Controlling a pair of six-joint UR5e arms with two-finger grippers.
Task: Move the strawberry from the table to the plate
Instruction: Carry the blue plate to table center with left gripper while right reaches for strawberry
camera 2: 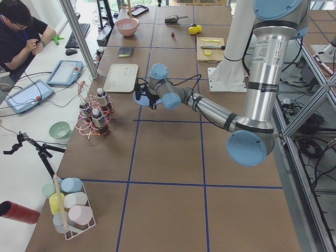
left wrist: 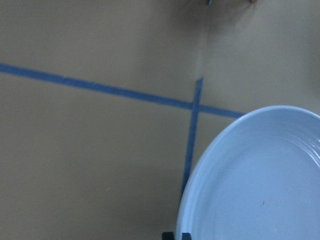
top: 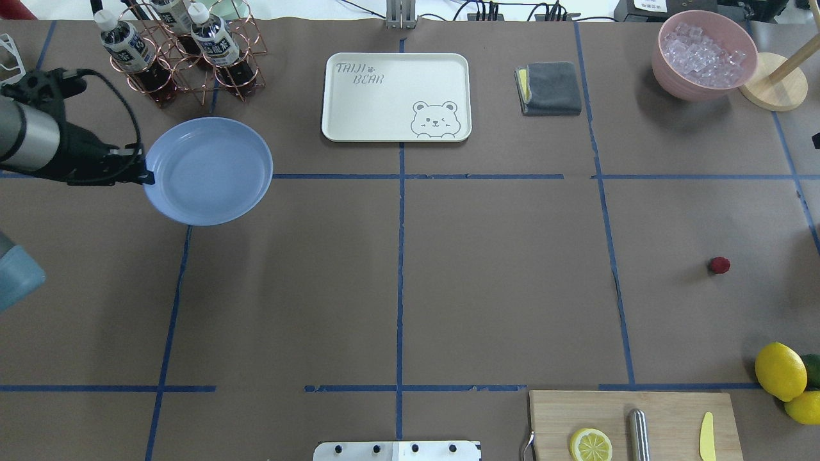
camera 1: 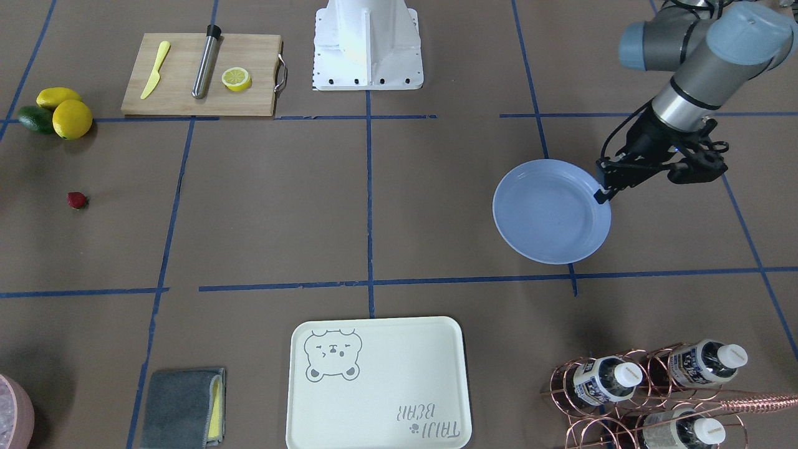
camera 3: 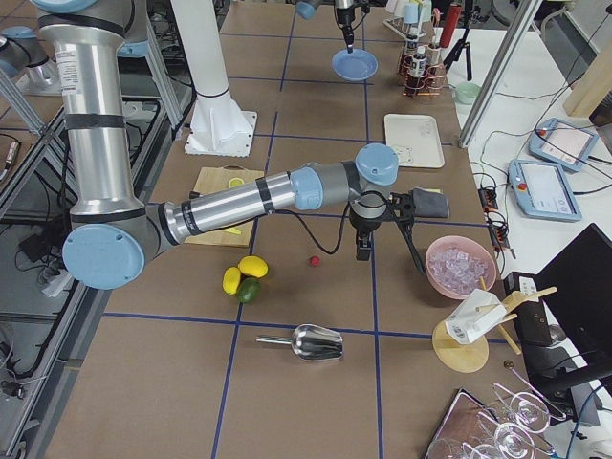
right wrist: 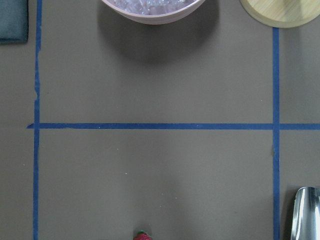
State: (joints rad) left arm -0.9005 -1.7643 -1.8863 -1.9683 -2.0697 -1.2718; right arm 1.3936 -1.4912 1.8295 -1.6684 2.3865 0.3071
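Observation:
The robot's left gripper will release the light-blue plate on the blue tape line (camera 1: 376, 190) between the bear tray and the white stand.
The strawberry (camera 1: 77, 200) (top: 719, 265) is a tiny dark-red berry lying alone on the brown table (camera 1: 280, 206), near the lemons. It also peeks in at the bottom edge of the right wrist view (right wrist: 142, 236). The light-blue plate (camera 1: 552, 211) (top: 208, 171) is far across the table, and my left gripper (camera 1: 605, 190) (top: 144, 174) is shut on its rim; the left wrist view shows the plate (left wrist: 260, 180) right at the fingertips. My right gripper (camera 3: 363, 251) hovers a little beside the strawberry (camera 3: 313, 259); I cannot tell whether it is open or shut.
Two lemons and an avocado (camera 1: 56, 112) sit near the strawberry. A cutting board (camera 1: 202, 75) carries a lemon half, yellow knife and steel rod. The bear tray (camera 1: 374, 383), grey cloth (top: 549, 88), ice bowl (top: 705, 54) and bottle rack (camera 1: 648, 393) line the far side. A metal scoop (camera 3: 306, 342) lies near the table's right end.

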